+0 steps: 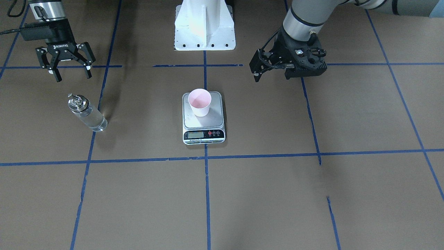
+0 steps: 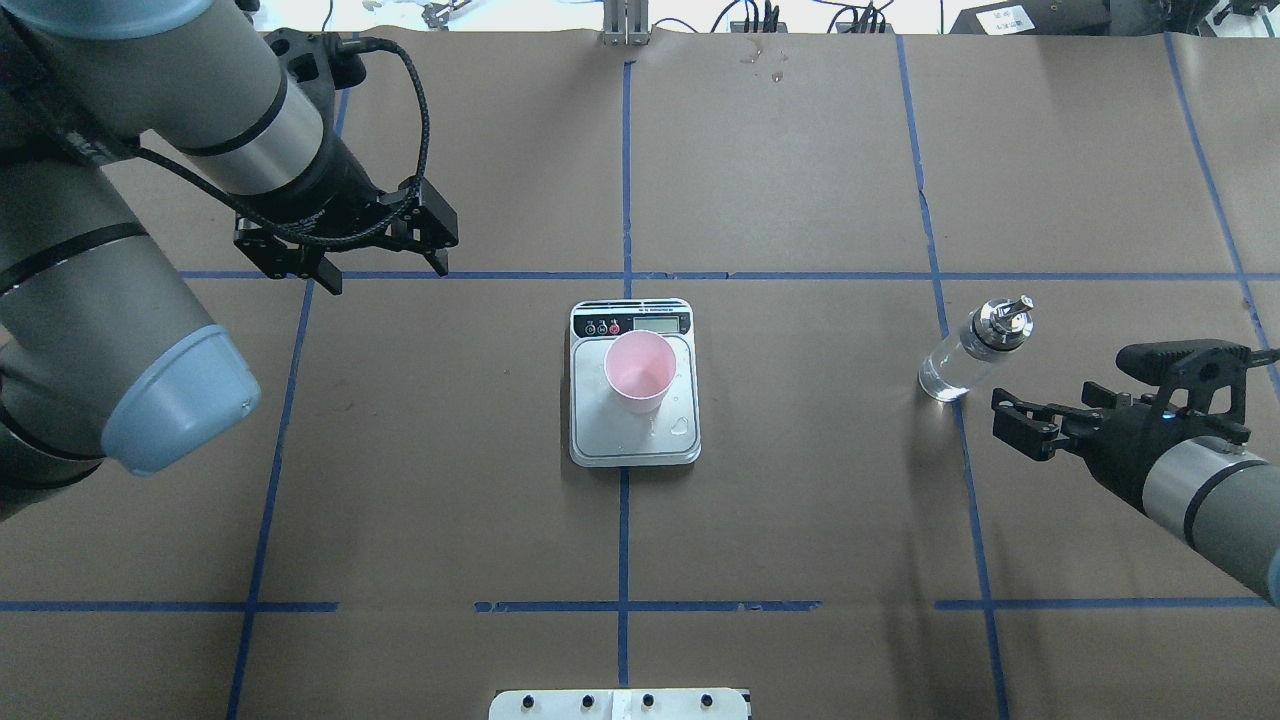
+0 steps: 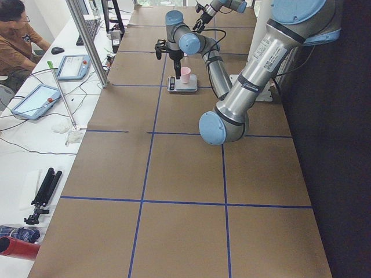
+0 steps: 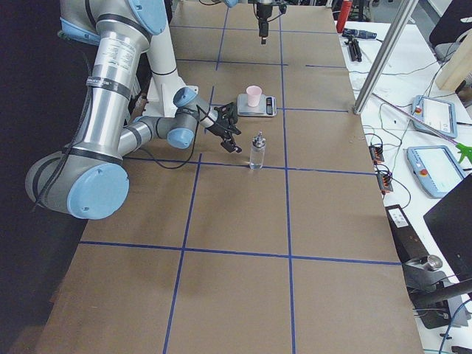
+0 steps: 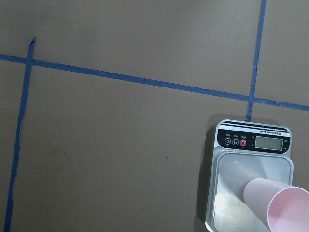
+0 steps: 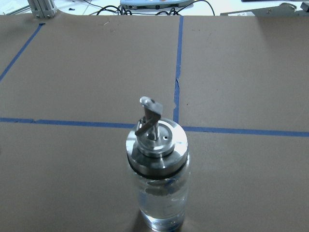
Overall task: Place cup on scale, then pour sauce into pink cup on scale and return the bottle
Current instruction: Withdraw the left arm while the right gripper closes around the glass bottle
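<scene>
I need to next move my right gripper to the glass bottle and close it on the bottle's clear body (image 1: 89, 117) (image 6: 161, 195), just under its silver cap.
The pink cup (image 1: 199, 101) stands upright on the silver platform of the scale (image 1: 204, 134) at the table's middle; both also show in the overhead view, cup (image 2: 640, 372) and scale (image 2: 590, 440). The glass bottle (image 1: 88, 114) with its silver spout stands upright on the table, clear sauce (image 6: 161, 203) inside. My right gripper (image 1: 74, 78) is open and empty, just behind the bottle (image 2: 965, 350) and apart from it. My left gripper (image 2: 388, 278) is open and empty, off to the scale's right and beyond it. The left wrist view shows the cup (image 5: 277, 205) at its lower right.
A few droplets (image 2: 680, 427) lie on the scale's platform. The white robot base (image 1: 204, 26) stands behind the scale. Blue tape lines cross the brown table. An operator (image 3: 14, 35) sits beside the table's near side, with tablets and cables there.
</scene>
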